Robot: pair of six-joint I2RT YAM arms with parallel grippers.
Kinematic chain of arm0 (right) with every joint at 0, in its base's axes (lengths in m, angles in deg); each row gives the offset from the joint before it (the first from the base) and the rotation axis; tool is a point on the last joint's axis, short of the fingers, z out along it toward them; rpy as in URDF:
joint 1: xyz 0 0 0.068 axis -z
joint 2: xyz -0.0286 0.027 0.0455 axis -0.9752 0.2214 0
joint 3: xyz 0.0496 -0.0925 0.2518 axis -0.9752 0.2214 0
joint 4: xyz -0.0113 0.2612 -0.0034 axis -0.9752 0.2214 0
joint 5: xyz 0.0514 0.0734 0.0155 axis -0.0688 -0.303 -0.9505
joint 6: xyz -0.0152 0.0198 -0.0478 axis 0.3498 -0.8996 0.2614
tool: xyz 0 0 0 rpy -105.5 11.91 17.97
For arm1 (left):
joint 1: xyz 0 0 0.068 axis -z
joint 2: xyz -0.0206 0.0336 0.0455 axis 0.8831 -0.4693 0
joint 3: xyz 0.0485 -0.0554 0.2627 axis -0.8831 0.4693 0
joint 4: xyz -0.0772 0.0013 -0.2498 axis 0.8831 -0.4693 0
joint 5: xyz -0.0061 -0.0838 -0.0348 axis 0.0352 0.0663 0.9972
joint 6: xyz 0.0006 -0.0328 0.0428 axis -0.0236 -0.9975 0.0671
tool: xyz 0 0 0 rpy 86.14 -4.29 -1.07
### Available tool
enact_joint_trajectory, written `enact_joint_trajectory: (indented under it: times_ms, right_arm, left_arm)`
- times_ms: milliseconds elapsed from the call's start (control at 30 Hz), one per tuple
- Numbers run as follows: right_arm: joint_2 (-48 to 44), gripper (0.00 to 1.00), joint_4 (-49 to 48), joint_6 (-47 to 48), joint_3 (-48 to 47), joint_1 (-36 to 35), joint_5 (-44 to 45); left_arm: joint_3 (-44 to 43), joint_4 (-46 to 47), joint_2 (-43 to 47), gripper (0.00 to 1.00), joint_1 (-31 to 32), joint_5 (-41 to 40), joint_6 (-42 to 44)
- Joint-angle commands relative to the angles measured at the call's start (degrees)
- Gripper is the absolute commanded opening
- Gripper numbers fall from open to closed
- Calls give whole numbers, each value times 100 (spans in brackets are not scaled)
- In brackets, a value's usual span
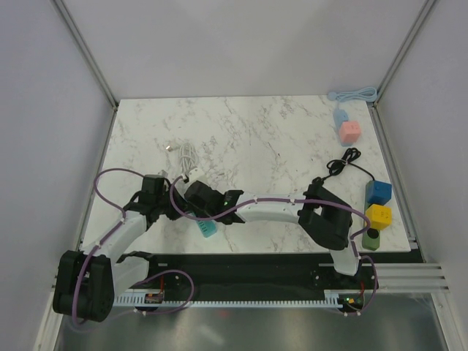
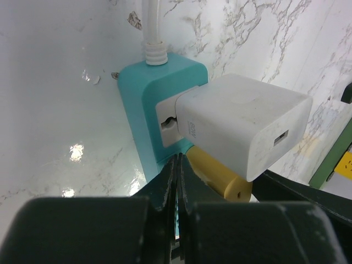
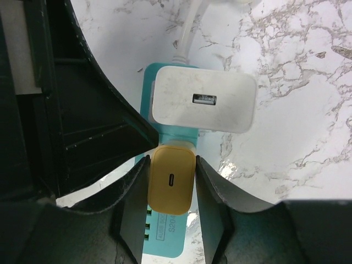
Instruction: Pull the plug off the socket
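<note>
Next, I put the yellow plug with my right gripper on marble [image 1: 244,146] between the coiled white cable and pink cube, nearer the cable.
A teal socket strip [image 3: 165,242] lies on the marble table near its front edge, small in the top view [image 1: 208,229]. Two plugs sit in it: a yellow plug [image 3: 171,179] and a larger white charger [image 3: 203,99]. My right gripper [image 3: 171,165] is shut on the yellow plug, one finger against each side. My left gripper [image 2: 177,165] is shut with nothing between its fingers, its tips resting against the socket strip [image 2: 137,93] just beside the yellow plug [image 2: 220,179] and below the white charger [image 2: 242,121]. The strip's white cord [image 2: 153,22] runs away from it.
A coiled white cable [image 1: 189,155] lies behind the grippers. Along the right edge stand a pink cube [image 1: 349,132], a blue cube [image 1: 379,192], a yellow cube [image 1: 379,216] and a green piece [image 1: 371,239], with a black cable [image 1: 344,161] and a light blue cable [image 1: 355,93].
</note>
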Motion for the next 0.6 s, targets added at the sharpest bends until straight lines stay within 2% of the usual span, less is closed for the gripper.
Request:
enact_joint_trajectory:
  times_ms: [0,233,333,367,433,567]
  right_arm:
    - [109,44,21,80,-292,-61,185]
    - [180,29,144,36,-485,-158,334]
    - [180,18,240,-8,-590,-193,422]
    - [180,9,275,-17,-617,-202,501]
    - [198,1,337,-69,-705,-237,580]
    - [224,0,539,-210,-855,-255,783]
  left_arm:
    - [112,-683,-248,2,-35,-818,142]
    - [112,-692,-424,2,-35,-862,107]
    - [112,-692,-451,2,-35,-897,98]
    - [103,-692,-460,2,-35,-897,98]
    - [111,-701,-477,2,-35,-915,98]
    - [120,-701,-521,2,-35,-933,98]
